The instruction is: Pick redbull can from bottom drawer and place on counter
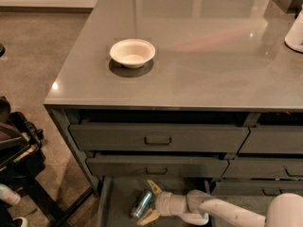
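Observation:
The redbull can in the open bottom drawer is next, so next my gripper reaches farther over it and closes around the can's middle [143,204].
The redbull can [141,204] lies on its side on the floor of the open bottom drawer [120,195], at the bottom of the camera view. My gripper [150,202] reaches in from the right on a white arm. Its two tan fingers [154,187] are spread wide, one on each side of the can's right end, and do not clamp it. The grey counter [203,56] spreads above the drawer fronts.
A white bowl [132,52] sits on the counter's left part. A white object [294,32] stands at the counter's right edge. Two closed handled drawers [157,138] are above the open one. Dark equipment [16,148] stands on the floor at left.

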